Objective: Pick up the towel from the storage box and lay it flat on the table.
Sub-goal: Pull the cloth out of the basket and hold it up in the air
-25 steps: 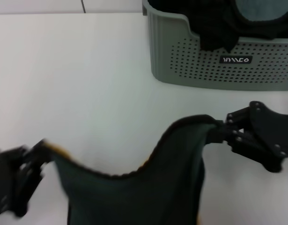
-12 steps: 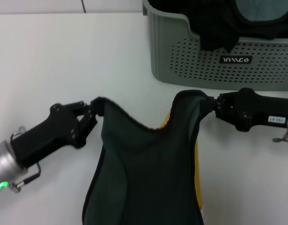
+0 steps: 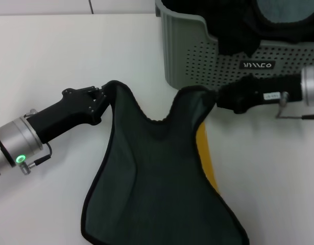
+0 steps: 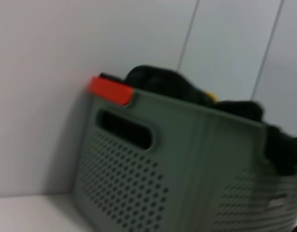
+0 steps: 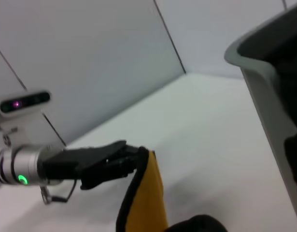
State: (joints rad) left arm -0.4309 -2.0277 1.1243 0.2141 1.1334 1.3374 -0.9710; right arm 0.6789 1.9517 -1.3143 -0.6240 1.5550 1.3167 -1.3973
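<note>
Next, my right gripper lets go of the towel's corner on the white table [image 3: 232, 103], close in front of the storage box.
The towel [image 3: 157, 178], dark green-grey with black edging and a yellow-orange underside showing at its right side, hangs between both grippers over the white table [image 3: 85, 56]. My left gripper [image 3: 106, 94] is shut on its left top corner. My right gripper [image 3: 216, 97] is shut on its right top corner, just in front of the storage box [image 3: 197, 61]. The towel sags in the middle and its lower part spreads toward the near edge. The right wrist view shows the left gripper [image 5: 134, 157] pinching the yellow face of the towel [image 5: 148, 198].
The sage storage box [image 4: 177, 164] stands at the back right with a black cloth [image 3: 233, 25] and a grey-teal cloth [image 3: 287, 10] inside. A red-orange item [image 4: 109, 90] sits on its rim in the left wrist view. White wall behind.
Both grippers have carried the towel's top corners away from me, toward the box. More of the towel has spread out below them, and the right gripper now sits close in front of the box.
</note>
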